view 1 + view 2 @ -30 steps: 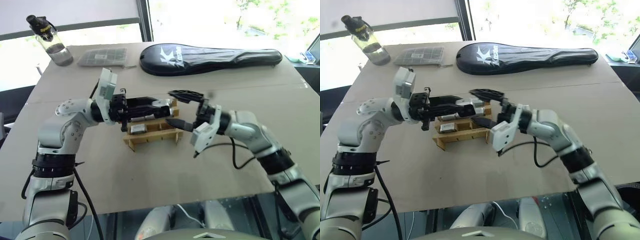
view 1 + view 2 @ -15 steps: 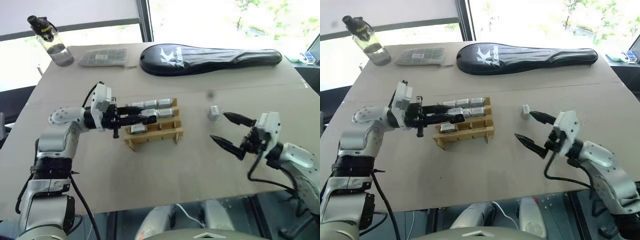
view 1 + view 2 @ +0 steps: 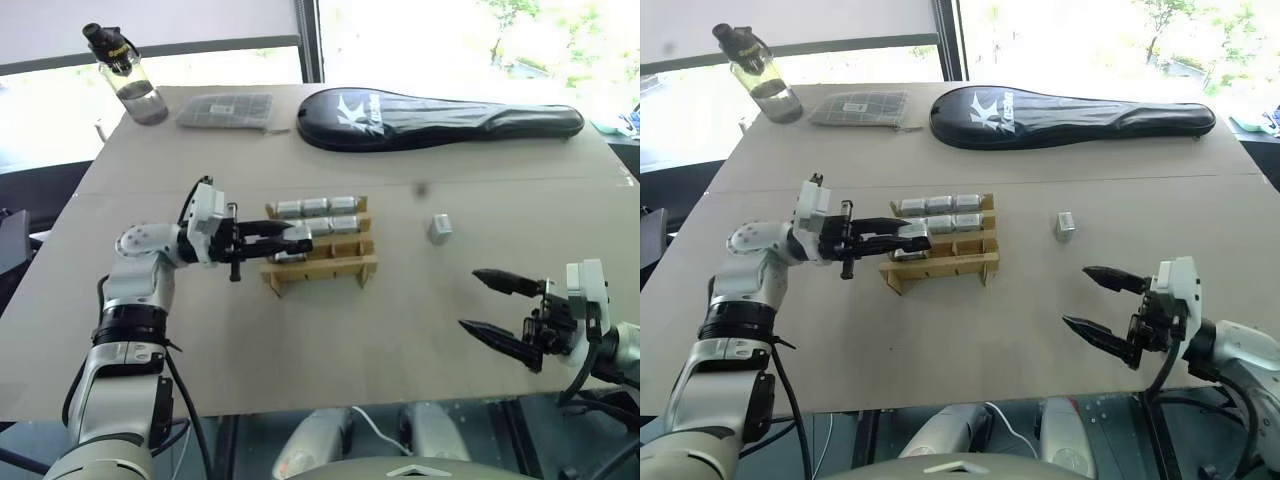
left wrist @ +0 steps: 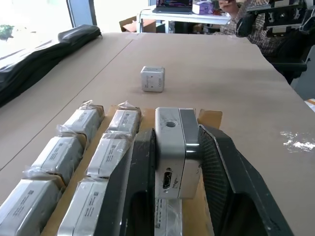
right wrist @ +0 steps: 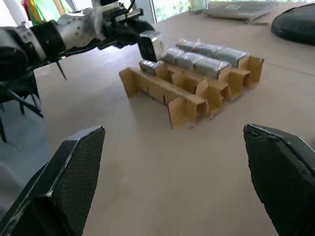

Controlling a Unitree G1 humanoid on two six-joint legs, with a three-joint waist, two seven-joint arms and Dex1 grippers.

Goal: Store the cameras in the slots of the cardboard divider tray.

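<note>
Next, I close my right gripper on the broad sides of the loose camera (image 3: 440, 229) standing on the table beside the cardboard divider tray.
The cardboard divider tray (image 3: 330, 268) sits mid-table. Wrapped silver cameras (image 3: 315, 207) fill its back row, more cameras (image 4: 110, 155) stand in the middle row, and one camera (image 3: 285, 257) lies at the front row's left end. My left gripper (image 3: 297, 236) reaches in level from the left and is shut on another camera (image 4: 176, 152), held just over the front row. A loose camera (image 3: 439, 229) stands on the table right of the tray. My right gripper (image 3: 468, 299) hovers open and empty near the table's front right, well clear of the tray.
A long black racket case (image 3: 440, 105) lies across the far side. A grey mesh pouch (image 3: 226, 109) and a water bottle (image 3: 125, 75) sit at the far left. The table's front edge runs just below my right gripper.
My right gripper has pulled away from the tray to the right and toward the front edge, rolling as it went and staying open. My left gripper sank slightly with its camera.
</note>
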